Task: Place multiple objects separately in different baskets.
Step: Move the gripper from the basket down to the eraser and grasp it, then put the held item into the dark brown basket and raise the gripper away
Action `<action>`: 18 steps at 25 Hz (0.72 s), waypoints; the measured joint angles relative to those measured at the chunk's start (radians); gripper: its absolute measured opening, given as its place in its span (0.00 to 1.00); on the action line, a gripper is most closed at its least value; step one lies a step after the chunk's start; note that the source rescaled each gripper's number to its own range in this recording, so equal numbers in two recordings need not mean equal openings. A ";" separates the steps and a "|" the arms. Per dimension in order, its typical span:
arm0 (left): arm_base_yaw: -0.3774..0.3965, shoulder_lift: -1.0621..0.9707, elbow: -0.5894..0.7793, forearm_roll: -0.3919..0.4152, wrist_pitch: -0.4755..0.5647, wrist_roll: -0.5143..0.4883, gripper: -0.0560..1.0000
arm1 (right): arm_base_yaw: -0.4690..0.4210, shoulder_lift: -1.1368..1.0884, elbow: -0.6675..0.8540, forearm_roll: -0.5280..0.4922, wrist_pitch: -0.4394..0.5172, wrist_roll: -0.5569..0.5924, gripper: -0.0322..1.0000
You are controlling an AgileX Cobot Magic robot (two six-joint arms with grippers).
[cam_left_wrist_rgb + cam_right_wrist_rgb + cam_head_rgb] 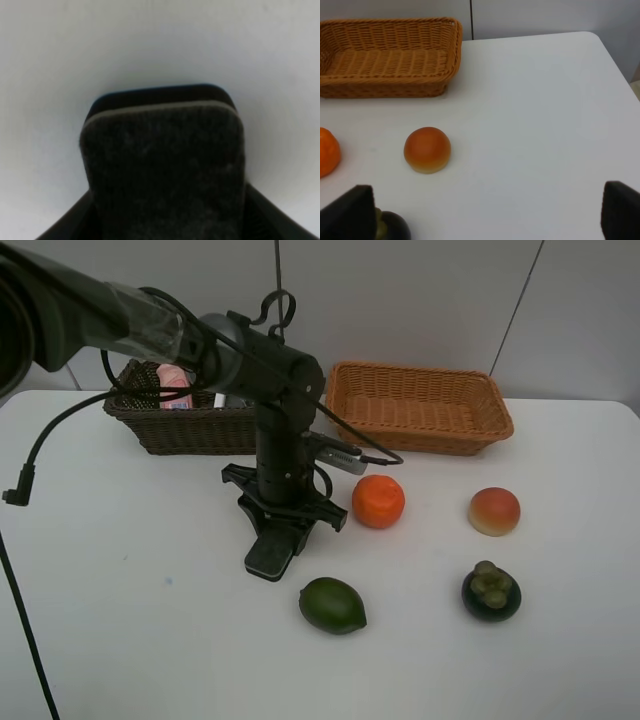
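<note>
My left gripper is going to release the black eraser between the pink bottle and the white object (203,392) in the dark basket.
My left gripper (278,532) points down at the table in front of the dark brown basket (180,432). It is shut on the black eraser (268,558), whose grey felt face fills the left wrist view (162,165) between the fingers (62,231). A pink bottle (175,383) lies in the dark basket. The orange (378,501), peach (495,511), green fruit (332,605) and dark mangosteen (491,591) sit on the table. The light orange-tan basket (420,412) holds nothing. My right gripper (485,220) is open near the peach (427,149). The dark green bottle is hidden.
The left arm and its black cable (40,445) cross over the dark basket and the table's left side. A white object (220,400) shows in the dark basket beside the bottle. The table's right edge (615,65) is close to the right gripper.
</note>
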 joint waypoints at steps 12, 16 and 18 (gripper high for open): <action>0.079 -0.081 -0.369 0.035 0.095 0.024 0.56 | 0.000 0.000 0.000 0.000 0.000 0.000 0.98; 0.189 -0.081 -0.529 0.041 0.091 0.024 0.56 | 0.000 0.000 0.000 0.000 0.000 0.000 0.98; 0.249 -0.082 -0.565 0.043 0.078 0.024 0.56 | 0.000 0.000 0.000 0.000 0.000 0.000 0.98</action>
